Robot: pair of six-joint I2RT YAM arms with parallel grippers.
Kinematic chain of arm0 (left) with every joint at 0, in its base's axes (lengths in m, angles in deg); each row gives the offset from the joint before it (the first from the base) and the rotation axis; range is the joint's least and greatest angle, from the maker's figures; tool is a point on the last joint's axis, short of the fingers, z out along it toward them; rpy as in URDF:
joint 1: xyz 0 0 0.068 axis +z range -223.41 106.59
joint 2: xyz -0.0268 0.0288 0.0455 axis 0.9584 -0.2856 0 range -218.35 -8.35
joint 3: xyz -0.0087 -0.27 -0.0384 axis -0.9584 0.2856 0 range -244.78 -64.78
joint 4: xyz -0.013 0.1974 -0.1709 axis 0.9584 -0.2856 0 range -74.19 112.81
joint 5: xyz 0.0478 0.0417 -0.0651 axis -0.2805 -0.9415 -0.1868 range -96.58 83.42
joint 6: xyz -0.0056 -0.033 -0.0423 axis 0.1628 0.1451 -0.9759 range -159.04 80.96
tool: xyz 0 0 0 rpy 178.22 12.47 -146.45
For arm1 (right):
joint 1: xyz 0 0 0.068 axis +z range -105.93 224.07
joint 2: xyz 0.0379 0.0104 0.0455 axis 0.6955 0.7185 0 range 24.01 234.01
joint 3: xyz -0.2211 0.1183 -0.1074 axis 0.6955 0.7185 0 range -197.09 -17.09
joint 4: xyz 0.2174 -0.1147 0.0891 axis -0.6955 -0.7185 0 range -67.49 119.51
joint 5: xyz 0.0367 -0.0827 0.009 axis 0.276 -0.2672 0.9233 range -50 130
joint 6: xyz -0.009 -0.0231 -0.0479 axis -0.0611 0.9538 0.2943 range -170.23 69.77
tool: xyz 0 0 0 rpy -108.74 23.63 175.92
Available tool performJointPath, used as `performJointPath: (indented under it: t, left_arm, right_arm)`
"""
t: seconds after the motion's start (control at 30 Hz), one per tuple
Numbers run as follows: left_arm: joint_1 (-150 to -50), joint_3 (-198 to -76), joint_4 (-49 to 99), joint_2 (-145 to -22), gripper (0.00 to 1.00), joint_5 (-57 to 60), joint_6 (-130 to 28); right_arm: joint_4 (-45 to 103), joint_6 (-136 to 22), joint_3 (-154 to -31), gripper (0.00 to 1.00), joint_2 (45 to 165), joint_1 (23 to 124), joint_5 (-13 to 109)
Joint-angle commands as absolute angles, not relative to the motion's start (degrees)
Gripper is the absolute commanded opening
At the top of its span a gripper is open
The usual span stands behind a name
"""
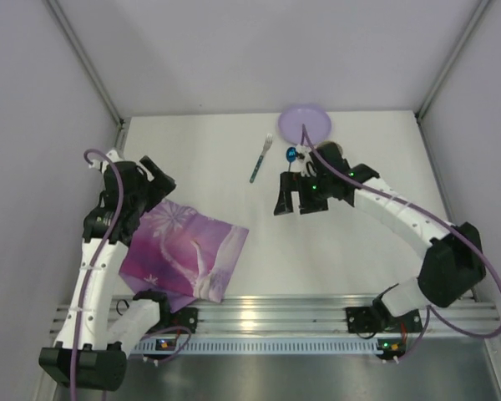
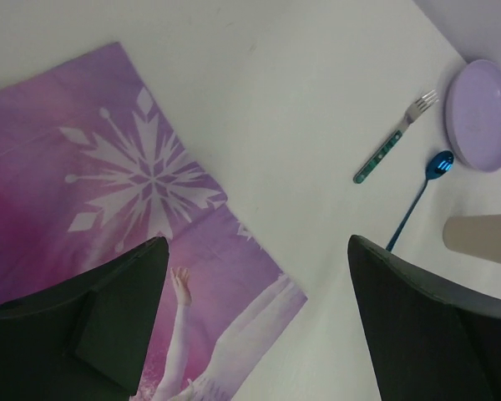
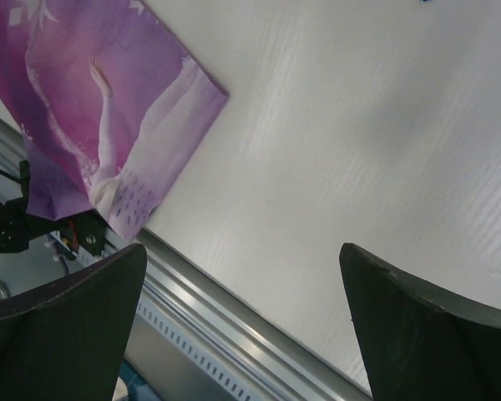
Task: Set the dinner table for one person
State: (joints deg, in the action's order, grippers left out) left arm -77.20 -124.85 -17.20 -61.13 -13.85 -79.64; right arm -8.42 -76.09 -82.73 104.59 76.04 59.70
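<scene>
The corner of the purple snowflake placemat [image 1: 241, 229] [image 3: 215, 87] that is nearest the spoon should be where my right gripper goes next and closes.
The dinner table [image 1: 359, 242] is a white top. On it, near left, lies a purple snowflake placemat [image 1: 179, 251] [image 2: 108, 167] [image 3: 92, 92], askew, its near corner over the rail. At the far edge a lilac plate [image 1: 305, 124] [image 2: 482, 113] rests, with a green-handled fork [image 1: 260, 159] [image 2: 392, 142] and a blue spoon [image 1: 293, 154] [image 2: 417, 196] just in front of it. My left gripper [image 1: 154, 180] [image 2: 257, 242] hangs open over the placemat's far left corner. Close to the spoon, my right gripper [image 1: 299, 199] [image 3: 242, 247] is open and holds nothing.
An aluminium rail [image 1: 275, 313] [image 3: 234, 326] runs along the table's near edge, with both arm bases on it. Grey walls close in the left, right and far sides. A beige object [image 2: 480, 238] shows beside the spoon, partly hidden by the right arm in the top view.
</scene>
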Motion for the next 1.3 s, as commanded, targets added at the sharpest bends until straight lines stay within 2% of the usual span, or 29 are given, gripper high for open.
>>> performJointPath:
  t: [0.0,0.13,0.43,1.0,1.13,1.27]
  left_arm:
    - [-77.1,-123.8,-23.7,-59.1,0.92,-17.0,-81.4]
    - [-77.0,-122.2,-25.1,-58.0,0.87,-16.2,-81.7]
    - [-77.1,-124.6,-28.6,-57.8,0.82,-15.6,-80.2]
    - [-77.1,-126.6,-32.7,-57.1,0.8,-15.0,-79.3]
    - [-77.1,-127.3,-32.9,-58.3,0.8,-15.2,-78.8]
    - [-77.1,-127.3,-32.6,-59.0,0.8,-15.2,-78.4]
  right_arm:
    - [-7.1,-73.4,-89.8,1.0,111.1,78.3,62.7]
    - [-4.0,-75.1,-94.8,1.0,120.7,80.1,65.8]
    - [-0.5,-76.9,-101.7,1.0,137.1,86.6,67.2]
    - [9.6,-83.3,-103.2,0.99,148.5,89.9,69.3]
    - [10.3,-84.2,-104.7,0.91,150.0,91.2,70.1]
    - [10.0,-83.9,-104.4,0.69,150.3,91.7,71.9]
